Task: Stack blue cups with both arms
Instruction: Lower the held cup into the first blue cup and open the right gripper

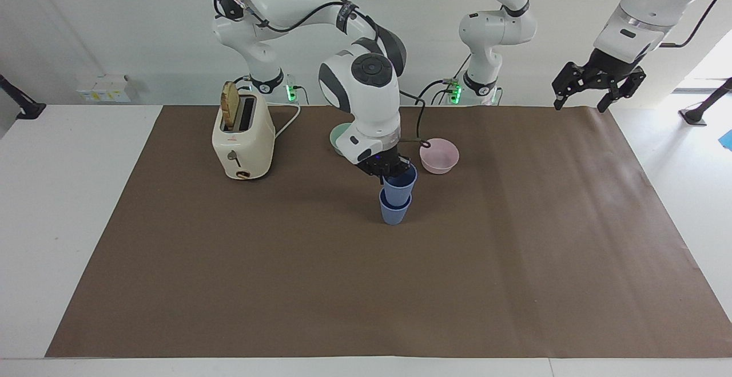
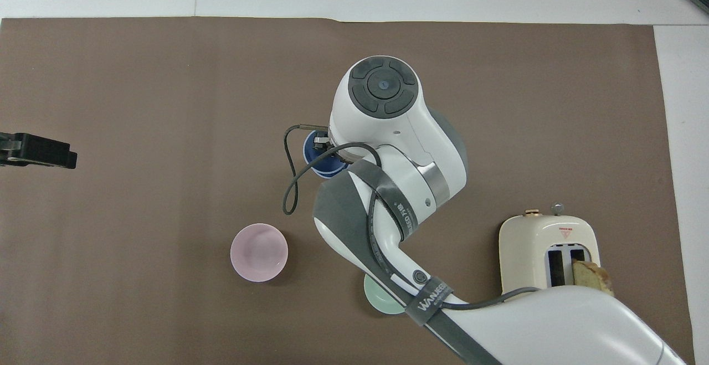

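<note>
Next, my right gripper lets go of the upper blue cup once it is partway down inside the lower blue cup (image 2: 329, 158), and the cup will drop the rest of the way.
Two blue cups stand near the middle of the brown mat. The upper blue cup (image 1: 401, 185) sits partly inside the lower blue cup (image 1: 394, 214), which rests on the mat. My right gripper (image 1: 389, 170) is shut on the upper cup's rim on the side nearer the toaster. In the overhead view the right arm covers most of the blue cups (image 2: 314, 158). My left gripper (image 1: 592, 88) hangs open and empty, high over the mat's edge at the left arm's end, and its tip (image 2: 39, 152) shows in the overhead view.
A pink bowl (image 1: 439, 155) (image 2: 259, 252) sits beside the cups, slightly nearer the robots. A mint-green bowl (image 1: 337, 137) (image 2: 379, 301) lies partly hidden under the right arm. A cream toaster (image 1: 243, 139) (image 2: 545, 248) holding a bread slice stands toward the right arm's end.
</note>
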You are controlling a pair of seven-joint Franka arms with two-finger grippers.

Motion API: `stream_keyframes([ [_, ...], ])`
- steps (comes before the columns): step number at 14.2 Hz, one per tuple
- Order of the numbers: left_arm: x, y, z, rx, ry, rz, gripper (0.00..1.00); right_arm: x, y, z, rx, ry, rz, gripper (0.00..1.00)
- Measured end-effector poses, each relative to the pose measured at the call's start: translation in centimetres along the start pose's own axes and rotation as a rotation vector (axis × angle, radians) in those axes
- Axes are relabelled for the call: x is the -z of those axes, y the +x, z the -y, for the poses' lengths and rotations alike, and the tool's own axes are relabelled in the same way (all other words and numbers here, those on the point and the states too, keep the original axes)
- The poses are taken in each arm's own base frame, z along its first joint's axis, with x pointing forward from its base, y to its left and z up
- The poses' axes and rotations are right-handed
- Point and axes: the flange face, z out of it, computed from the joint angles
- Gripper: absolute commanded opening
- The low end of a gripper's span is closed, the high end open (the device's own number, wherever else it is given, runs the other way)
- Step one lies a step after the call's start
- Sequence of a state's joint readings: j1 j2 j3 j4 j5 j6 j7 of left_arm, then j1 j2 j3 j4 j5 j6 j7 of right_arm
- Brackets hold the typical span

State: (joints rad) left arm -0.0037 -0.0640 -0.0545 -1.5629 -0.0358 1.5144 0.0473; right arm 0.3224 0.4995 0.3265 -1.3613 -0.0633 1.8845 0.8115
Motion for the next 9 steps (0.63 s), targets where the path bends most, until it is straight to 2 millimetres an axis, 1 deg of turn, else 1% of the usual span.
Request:
stream_keyframes([
  [3, 0.0, 0.0, 0.0, 0.000, 0.000, 0.000, 1.00, -0.2, 0.0, 0.0, 0.000, -0.003, 0.001, 0.00],
  [9, 0.0, 0.0, 0.0, 0.000, 0.000, 0.001, 1.00, -1.6, 0.6, -0.4, -0.006, -0.018, 0.012, 0.00],
])
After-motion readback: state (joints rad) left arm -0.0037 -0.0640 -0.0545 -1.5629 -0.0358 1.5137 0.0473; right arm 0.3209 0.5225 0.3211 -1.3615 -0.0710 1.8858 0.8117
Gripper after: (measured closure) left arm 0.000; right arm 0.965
